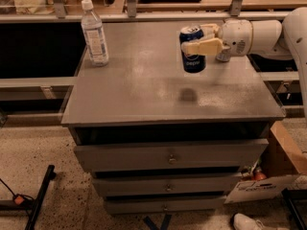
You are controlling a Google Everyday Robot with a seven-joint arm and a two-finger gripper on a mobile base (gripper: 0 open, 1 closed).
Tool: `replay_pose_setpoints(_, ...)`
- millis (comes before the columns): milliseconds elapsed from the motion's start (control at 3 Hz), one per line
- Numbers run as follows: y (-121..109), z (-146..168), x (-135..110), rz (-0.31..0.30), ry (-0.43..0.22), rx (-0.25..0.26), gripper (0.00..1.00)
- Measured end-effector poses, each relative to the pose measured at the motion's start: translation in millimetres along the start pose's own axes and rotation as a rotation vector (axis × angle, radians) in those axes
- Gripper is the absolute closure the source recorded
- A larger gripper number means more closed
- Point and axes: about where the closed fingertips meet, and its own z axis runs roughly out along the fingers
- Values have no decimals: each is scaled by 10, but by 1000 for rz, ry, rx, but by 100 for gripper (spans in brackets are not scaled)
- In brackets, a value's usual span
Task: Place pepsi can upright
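Observation:
My gripper is going to release the pepsi can upright on the grey cabinet top just behind its shadow (195,84).
The pepsi can (193,54) is dark blue with a silver top and a round logo. It hangs nearly upright, slightly tilted, in the air above the right part of the grey cabinet top (144,85); its shadow lies on the top below it. My gripper (199,40) reaches in from the right on a white arm (259,35) and is shut on the can's upper part, one cream finger across the front and one behind it.
A clear plastic water bottle (94,33) stands upright at the back left of the cabinet top. The cabinet has three drawers (170,157) below. A cardboard box (283,162) sits on the floor at the right. A metal rail runs behind the cabinet.

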Motion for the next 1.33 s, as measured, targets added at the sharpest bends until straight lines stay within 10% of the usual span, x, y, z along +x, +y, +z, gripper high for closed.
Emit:
replay_pose_setpoints(667, 111, -79, 43, -186, 7, 106, 100)
replay_pose_setpoints(1333, 78, -133, 325, -86, -37, 198, 100)
